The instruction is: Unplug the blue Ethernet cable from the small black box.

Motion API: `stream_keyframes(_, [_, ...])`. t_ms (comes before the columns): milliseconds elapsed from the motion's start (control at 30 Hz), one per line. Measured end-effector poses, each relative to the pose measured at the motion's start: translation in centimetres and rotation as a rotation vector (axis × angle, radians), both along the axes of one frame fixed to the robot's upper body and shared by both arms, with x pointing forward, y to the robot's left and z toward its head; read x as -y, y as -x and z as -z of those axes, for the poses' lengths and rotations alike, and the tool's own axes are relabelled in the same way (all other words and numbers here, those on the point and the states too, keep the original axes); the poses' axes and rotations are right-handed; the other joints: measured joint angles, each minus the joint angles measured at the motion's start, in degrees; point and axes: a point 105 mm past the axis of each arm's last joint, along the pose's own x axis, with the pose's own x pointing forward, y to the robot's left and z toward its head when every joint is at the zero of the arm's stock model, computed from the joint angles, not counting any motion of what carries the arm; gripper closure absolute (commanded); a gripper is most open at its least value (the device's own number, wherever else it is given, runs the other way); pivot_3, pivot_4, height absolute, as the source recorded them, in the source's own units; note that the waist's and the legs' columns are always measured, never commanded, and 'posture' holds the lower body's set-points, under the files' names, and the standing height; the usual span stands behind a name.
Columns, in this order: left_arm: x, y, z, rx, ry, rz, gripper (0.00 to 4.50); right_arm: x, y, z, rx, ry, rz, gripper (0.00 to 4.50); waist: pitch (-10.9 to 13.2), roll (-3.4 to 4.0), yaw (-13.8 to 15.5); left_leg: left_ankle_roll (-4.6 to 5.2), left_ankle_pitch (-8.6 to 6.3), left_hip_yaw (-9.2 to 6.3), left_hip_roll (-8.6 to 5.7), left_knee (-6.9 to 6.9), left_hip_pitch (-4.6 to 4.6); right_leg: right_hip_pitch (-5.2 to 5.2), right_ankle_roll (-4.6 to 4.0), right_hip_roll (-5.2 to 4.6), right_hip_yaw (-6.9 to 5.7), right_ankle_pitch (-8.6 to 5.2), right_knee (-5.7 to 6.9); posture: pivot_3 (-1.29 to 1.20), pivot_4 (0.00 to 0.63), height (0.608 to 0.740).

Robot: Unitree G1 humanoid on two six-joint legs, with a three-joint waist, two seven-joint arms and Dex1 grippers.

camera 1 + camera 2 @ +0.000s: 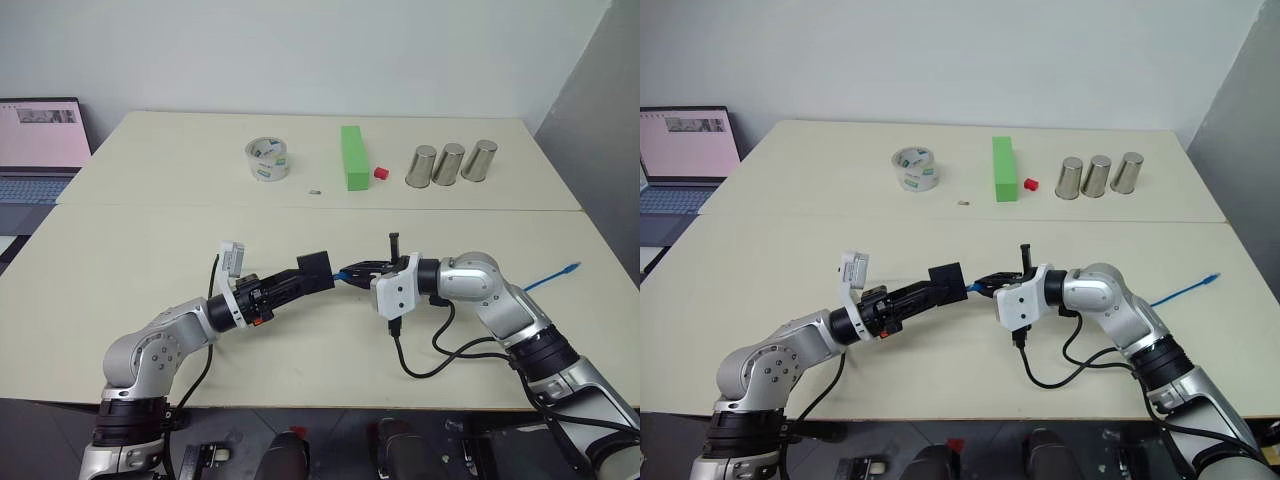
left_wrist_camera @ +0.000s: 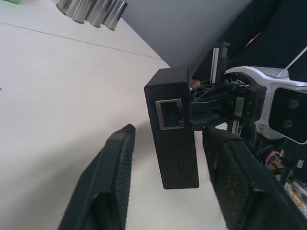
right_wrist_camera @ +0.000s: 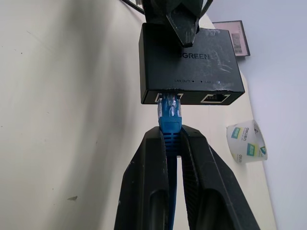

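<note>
Once my left gripper grips the box, I will turn my right gripper, now pinching the cable behind the plug's latch, and pinch across the latch [image 3: 170,110].
The small black box [image 1: 315,263] hangs in the air over the near table, between my two grippers. The blue Ethernet cable [image 3: 170,112] is plugged into one of its side ports. My right gripper [image 3: 173,130] is shut on the cable just behind the plug. The cable's free end [image 1: 552,276] lies on the table to the right. My left gripper [image 2: 171,132] reaches in from the other side. Its fingers [image 2: 115,177] stand on either side of the box [image 2: 172,139], and bare table shows between one finger and the box. An empty port faces the left wrist camera.
On the far table are a tape roll [image 1: 268,160], a green block [image 1: 351,157] lying flat, a small red cube [image 1: 380,172] and three metal cups [image 1: 450,163]. A laptop [image 1: 40,140] sits at the far left. A seam [image 1: 300,206] runs between the two tables.
</note>
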Motion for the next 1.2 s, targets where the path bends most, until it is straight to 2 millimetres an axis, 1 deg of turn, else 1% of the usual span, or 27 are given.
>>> stream_keyframes(33, [0.0, 0.0, 0.0, 0.0, 0.0, 0.001, 3.17, 0.0, 0.0, 0.0, 0.001, 0.0, 0.0, 4.39, 0.0, 0.0, 0.0, 0.0, 0.0, 0.0, 0.0, 0.0, 0.0, 0.0, 0.0, 0.0, 0.0, 0.0, 0.0, 0.0, 0.15, 0.74])
stream_keyframes(100, [0.1, 0.0, -0.2, 0.007, 0.005, 0.009, 3.58, 0.1, -0.1, 0.1, 0.001, 0.003, 0.006, 4.39, 0.0, 0.0, 0.0, 0.0, 0.0, -0.01, 0.0, -0.01, 0.0, 0.0, 0.0, 0.0, -0.01, 0.0, 0.0, 0.0, 0.15, 0.74])
stream_keyframes(133, [0.2, -0.1, -0.4, 0.013, 0.006, 0.011, 3.69, 0.1, -0.2, 0.1, 0.003, 0.001, 0.01, 4.39, 0.0, 0.0, 0.0, 0.0, 0.0, -0.01, 0.0, 0.0, 0.0, 0.0, 0.0, 0.0, -0.01, 0.0, 0.0, 0.0, 0.15, 0.74])
stream_keyframes(333, [0.3, -0.2, -0.4, 0.016, 0.0, 0.01, 3.71, 0.2, -0.2, 0.0, 0.046, 0.028, 0.002, 4.39, 0.0, 0.0, 0.0, 0.0, 0.0, 0.0, 0.0, -0.01, 0.0, 0.0, 0.0, 0.0, 0.0, 0.0, -0.01, 0.0, 0.15, 0.74])
stream_keyframes(400, [0.4, -0.2, -0.4, 0.019, 0.001, 0.012, 3.71, 0.2, -0.2, -0.2, 0.065, 0.038, -0.01, 3.69, 0.0, 0.0, 0.0, 0.0, 0.0, 0.0, 0.0, -0.01, 0.0, 0.0, 0.0, 0.0, 0.0, 0.0, -0.01, 0.0, 0.15, 0.74])
stream_keyframes(533, [0.4, -0.2, -0.1, 0.011, -0.028, 0.023, 3.71, 0.2, 0.8, -0.5, 0.038, 0.068, -0.059, 2.78, 0.0, 0.0, 0.0, 0.0, 0.0, -0.02, 0.0, -0.01, -0.01, 0.0, 0.0, 0.0, -0.01, 0.0, -0.01, 0.0, 0.15, 0.74])
stream_keyframes(567, [0.5, -0.1, -0.1, 0.014, -0.04, 0.04, 3.71, 0.6, 1.1, -0.5, 0.005, 0.076, -0.06, 2.66, 0.0, 0.0, 0.0, 0.0, 0.0, -0.05, 0.01, -0.02, -0.01, 0.01, 0.0, 0.0, -0.03, 0.0, -0.03, 0.0, 0.15, 0.74])
stream_keyframes(633, [0.3, -0.1, -0.1, 0.02, -0.063, 0.059, 3.71, 1.3, 1.6, -0.4, -0.076, 0.073, -0.046, 2.14, 0.0, 0.0, 0.1, 0.0, 0.0, -0.07, -0.01, -0.01, -0.03, 0.01, -0.01, -0.01, -0.05, 0.0, -0.03, 0.0, 0.15, 0.74])
stream_keyframes(667, [0.3, 0.0, -0.2, 0.023, -0.074, 0.072, 3.71, 1.6, 2.0, -0.2, -0.119, 0.082, -0.041, 1.96, 0.0, 0.0, 0.1, 0.0, 0.0, -0.11, -0.02, -0.02, -0.04, 0.01, 0.0, -0.02, -0.08, 0.0, -0.05, 0.0, 0.15, 0.74])
stream_keyframes(700, [0.3, 0.1, -0.2, 0.029, -0.085, 0.089, 3.71, 2.0, 2.3, -0.1, -0.18, 0.079, -0.027, 1.64, 0.0, 0.0, 0.1, 0.0, 0.0, -0.11, -0.03, -0.01, -0.06, 0.01, -0.01, -0.02, -0.09, -0.01, -0.05, 0.0, 0.15, 0.74])
stream_keyframes(733, [0.5, 0.3, -0.3, 0.035, -0.093, 0.114, 3.71, 2.4, 2.6, -0.1, -0.263, 0.059, -0.003, 1.45, 0.0, 0.0, 0.2, 0.0, 0.0, -0.14, -0.04, 0.0, -0.07, 0.01, -0.01, -0.03, -0.1, 0.0, -0.06, 0.0, 0.15, 0.74])
stream_keyframes(800, [0.6, 0.4, -0.7, 0.061, -0.096, 0.156, 3.71, 3.0, 3.2, -0.5, -0.445, -0.015, 0.045, 1.44, 0.0, 0.01, 0.1, 0.0, 0.0, -0.15, -0.03, 0.0, -0.08, 0.01, -0.02, -0.03, -0.1, -0.01, -0.05, 0.0, 0.15, 0.74])
stream_keyframes(867, [0.9, 0.8, -1.4, 0.097, -0.097, 0.21, 3.71, 3.1, 3.8, -1.4, -0.619, -0.103, 0.072, 1.44, 0.0, 0.01, 0.0, 0.0, 0.0, -0.18, -0.01, 0.0, -0.06, 0.01, -0.02, -0.02, -0.14, -0.03, -0.03, 0.0, 0.15, 0.74])
stream_keyframes(967, [1.4, 1.2, -2.2, 0.156, -0.119, 0.295, 3.71, 3.1, 4.2, -2.3, -0.802, -0.202, 0.11, 1.44, 0.0, 0.01, -0.1, 0.01, 0.0, -0.18, 0.03, -0.02, -0.03, 0.01, 0.19, 0.05, -0.15, -0.18, -0.02, 0.0, 0.15, 0.74])
stream_keyframes(1100, [1.9, 1.9, -2.1, 0.19, -0.162, 0.381, 3.71, 2.9, 4.2, -1.8, -0.989, -0.264, 0.18, 1.44, 0.0, 0.02, -0.1, 0.01, -0.01, -0.16, 0.02, -0.03, -0.06, 0.0, 0.2, 0.05, -0.15, -0.2, -0.04, 0.0, 0.15, 0.74])
stream_keyframes(1200, [2.1, 2.1, -1.9, 0.21, -0.181, 0.414, 3.71, 2.3, 4.6, -1.6, -1.104, -0.29, 0.175, 1.44, 0.0, 0.02, -0.1, 0.02, -0.01, -0.14, 0.01, -0.03, -0.1, -0.01, 0.2, 0.04, -0.15, -0.2, -0.08, 0.0, 0.15, 0.74])
